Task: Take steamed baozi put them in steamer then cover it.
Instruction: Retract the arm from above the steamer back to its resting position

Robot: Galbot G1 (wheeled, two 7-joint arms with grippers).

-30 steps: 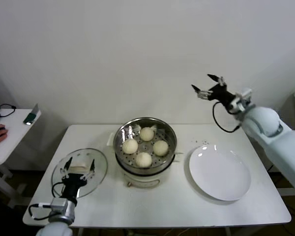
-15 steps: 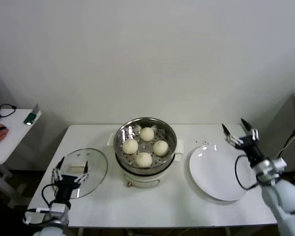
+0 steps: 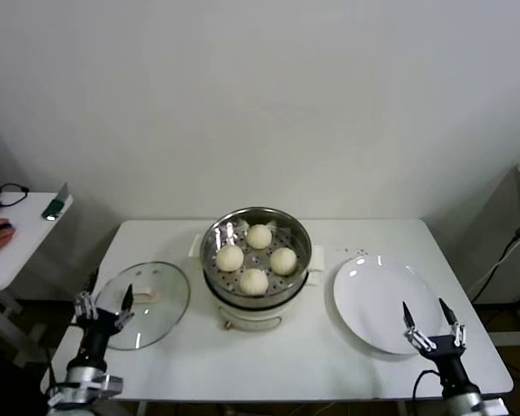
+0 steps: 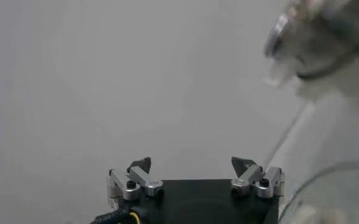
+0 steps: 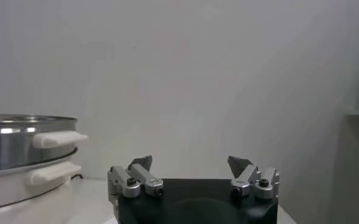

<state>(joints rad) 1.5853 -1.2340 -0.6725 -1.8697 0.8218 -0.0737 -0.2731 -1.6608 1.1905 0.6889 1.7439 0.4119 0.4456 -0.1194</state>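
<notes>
The lid should cover the steamer. So my left gripper should close on the top bar [image 3: 137, 295] of the glass lid's white handle.
Several cream-white baozi [image 3: 256, 258] sit on the perforated tray inside the shiny steel steamer [image 3: 302, 236] at the table's middle; it also shows in the right wrist view [image 5: 21, 161]. The glass lid with a white handle [image 3: 165, 299] lies flat on the table left of the steamer, uncovered pot beside it. My left gripper [image 3: 104, 309] is open and empty, raised above the table's front left corner. My right gripper [image 3: 431, 317] is open and empty, low at the front right, just in front of the plate. Both wrist views show spread empty fingers [image 4: 139, 165] [image 5: 141, 162].
An empty white plate [image 3: 386, 303] lies right of the steamer. A side table [image 3: 13, 234] with a small device and a person's hand stands at far left. A white wall stands behind the table. The table's front edge is near both grippers.
My right arm has swung down from high above the table's back right to low at the front right. My left gripper has drawn back from over the lid toward the front left corner.
</notes>
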